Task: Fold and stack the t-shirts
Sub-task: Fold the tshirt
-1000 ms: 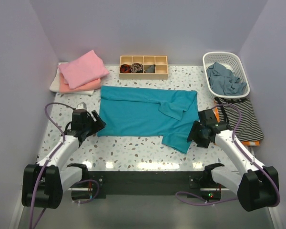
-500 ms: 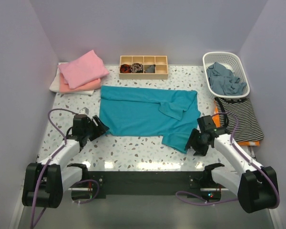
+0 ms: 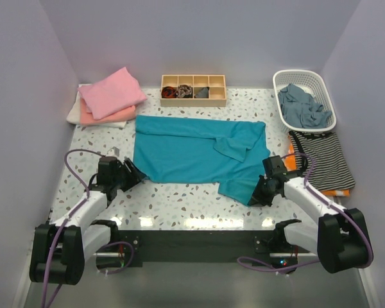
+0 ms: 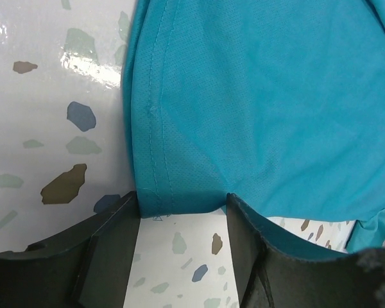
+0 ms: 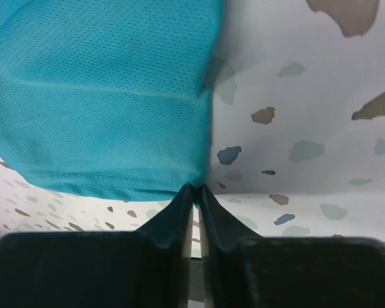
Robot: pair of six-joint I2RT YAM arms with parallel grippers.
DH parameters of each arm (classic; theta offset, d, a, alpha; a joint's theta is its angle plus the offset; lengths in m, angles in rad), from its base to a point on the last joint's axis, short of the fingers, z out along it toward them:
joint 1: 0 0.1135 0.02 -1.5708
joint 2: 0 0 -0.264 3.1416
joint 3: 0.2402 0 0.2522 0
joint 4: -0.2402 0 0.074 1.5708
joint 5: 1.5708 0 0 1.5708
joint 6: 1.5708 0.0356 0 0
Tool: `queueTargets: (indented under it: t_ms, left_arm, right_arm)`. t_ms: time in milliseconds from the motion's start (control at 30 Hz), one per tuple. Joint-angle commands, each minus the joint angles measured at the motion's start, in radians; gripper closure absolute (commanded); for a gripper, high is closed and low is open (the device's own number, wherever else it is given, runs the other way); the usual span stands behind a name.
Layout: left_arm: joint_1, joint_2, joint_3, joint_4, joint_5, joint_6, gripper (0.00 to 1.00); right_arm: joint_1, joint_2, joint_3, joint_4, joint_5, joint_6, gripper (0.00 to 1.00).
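The left gripper's open fingers have the teal-blue t-shirt's hem corner spread across them, so the left gripper should move left and pinch the t-shirt's stitched outer edge [image 4: 135,178] before folding.
A teal-blue t-shirt [image 3: 192,154] lies spread flat mid-table, one sleeve folded over on its right half. My left gripper [image 3: 129,174] is open at the shirt's near-left corner. In the left wrist view the hem corner [image 4: 173,192] sits between the two fingertips of that gripper [image 4: 179,215], ungripped. My right gripper [image 3: 258,191] is shut on the shirt's near-right corner, and the right wrist view shows the cloth [image 5: 115,96] pinched at the gripper [image 5: 196,189]. Folded pink [image 3: 112,93], peach [image 3: 93,117] and white [image 3: 74,112] t-shirts are stacked at the back left.
A wooden compartment box [image 3: 217,100] stands at the back centre. A white basket [image 3: 294,74] holding grey-blue cloth is at the back right. In front of it lies a striped cloth [image 3: 324,160] over something orange, close to my right arm.
The right gripper has slid to the shirt's near-right corner and shut on it. The left gripper has crept up to the near-left corner, its jaws somewhat narrower.
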Motion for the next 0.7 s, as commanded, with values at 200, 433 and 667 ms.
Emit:
queueTargets:
  t_ms: [200,433,667]
  left_arm:
    - [0.004,-0.029,-0.007,-0.128,-0.035,-0.016,0.75]
    - [0.002,-0.029,0.035,-0.154,-0.067,-0.001,1.0]
    - [0.002,-0.08,0.103,-0.234,-0.145,0.013,1.0]
  right_arm:
    - [0.003,-0.056,0.028,0.025,0.055,-0.003,1.0]
    - [0.004,-0.098,0.052,0.005,0.067,-0.015,1.0]
    - [0.003,-0.136,0.092,-0.009,0.072,-0.03,1.0]
